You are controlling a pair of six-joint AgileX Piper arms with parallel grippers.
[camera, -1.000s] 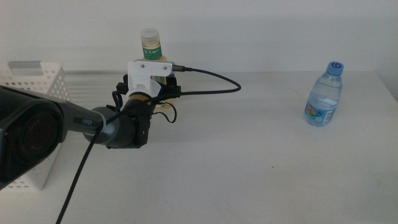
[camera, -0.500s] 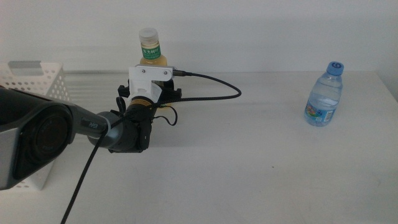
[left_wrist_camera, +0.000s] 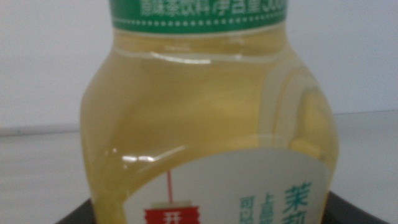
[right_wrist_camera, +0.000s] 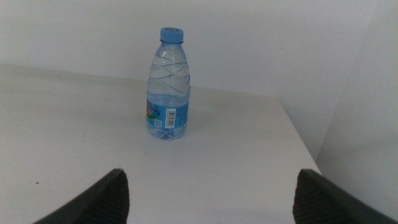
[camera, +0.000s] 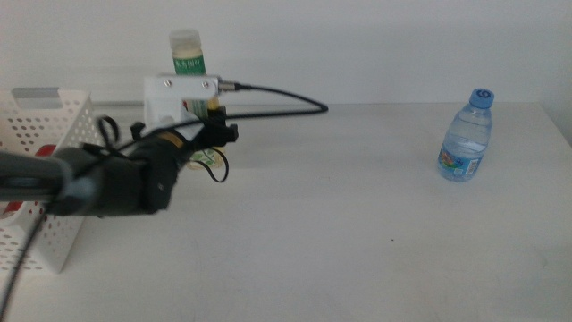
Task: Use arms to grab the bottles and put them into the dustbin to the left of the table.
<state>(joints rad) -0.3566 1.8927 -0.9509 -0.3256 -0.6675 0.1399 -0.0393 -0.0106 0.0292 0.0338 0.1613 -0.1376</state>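
The robot's left gripper will drop the yellow-drink bottle inside the white dustbin (camera: 19, 183), next to the red thing.
My left gripper (camera: 206, 143) is shut on the yellow-drink bottle (camera: 188, 63), which has a white cap and a green label, and holds it upright just right of the basket (camera: 49, 121). In the left wrist view the bottle (left_wrist_camera: 205, 124) fills the picture, and the dark jaws show only at the lower corners. The small blue-capped water bottle (camera: 466, 136) stands at the table's far right. It also shows in the right wrist view (right_wrist_camera: 168, 84), ahead of my open, empty right gripper (right_wrist_camera: 214, 199). The right arm is out of the middle view.
The white perforated basket stands at the left edge of the white table (camera: 357, 233). Something red (camera: 9, 210) shows through its holes. The left arm's black cable (camera: 277, 94) loops to the right above the table. A wall runs behind the table.
My left gripper has carried the yellow-drink bottle to the left and a little higher, closer to the basket. The water bottle has not moved.
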